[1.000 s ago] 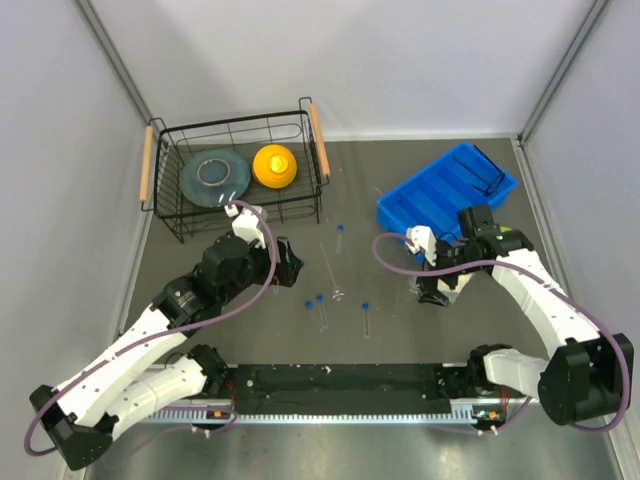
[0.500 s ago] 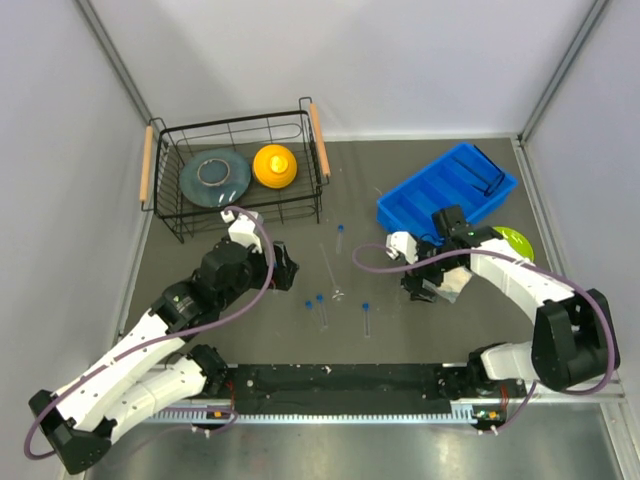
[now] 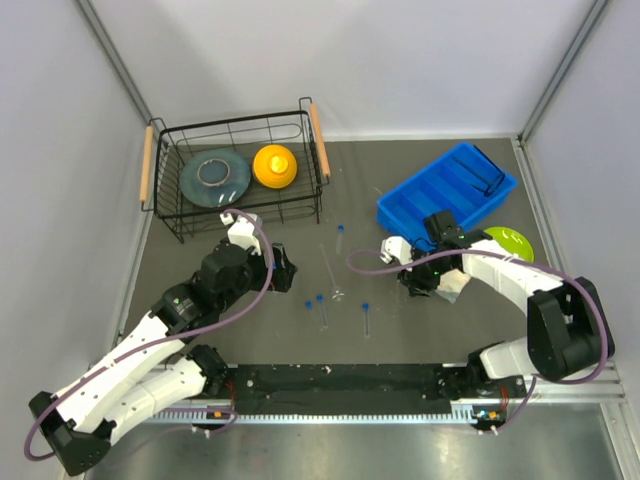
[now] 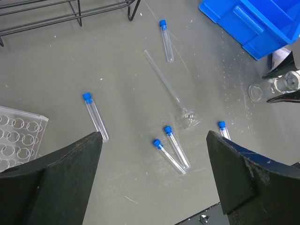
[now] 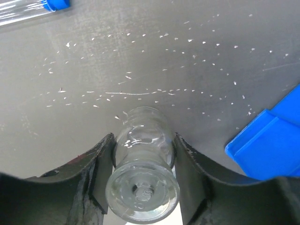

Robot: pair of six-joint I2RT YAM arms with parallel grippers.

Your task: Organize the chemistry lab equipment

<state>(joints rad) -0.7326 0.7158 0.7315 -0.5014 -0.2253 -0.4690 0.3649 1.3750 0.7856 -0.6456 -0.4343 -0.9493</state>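
My right gripper will let go of the small clear vial in the blue bin's compartment (image 3: 458,188) beside the black wire item.
A small clear vial (image 5: 143,159) stands upright on the dark table, and my right gripper (image 5: 143,140) is shut on it, both fingers (image 5: 101,161) pressed to its sides. In the left wrist view the vial (image 4: 257,92) shows at the right edge. Several blue-capped test tubes (image 4: 176,147) lie loose on the table, with a long-stemmed glass funnel (image 4: 168,91) among them. My left gripper (image 4: 153,136) hangs open above them, holding nothing. A corner of the clear grid rack (image 4: 18,140) shows at the left. From above, the tubes (image 3: 322,308) lie between my left gripper (image 3: 283,262) and my right gripper (image 3: 415,283).
A blue divided bin (image 3: 450,190) with a black wire item (image 3: 490,175) in it stands just behind the right gripper. A lime-green plate (image 3: 508,240) lies to its right. The black wire basket (image 3: 300,205) at the back left holds a grey plate (image 3: 213,175) and a yellow dome (image 3: 273,165).
My right arm has shifted left and down to the vial, and its jaws have closed on it, uncovering the green plate. The left arm has barely moved.
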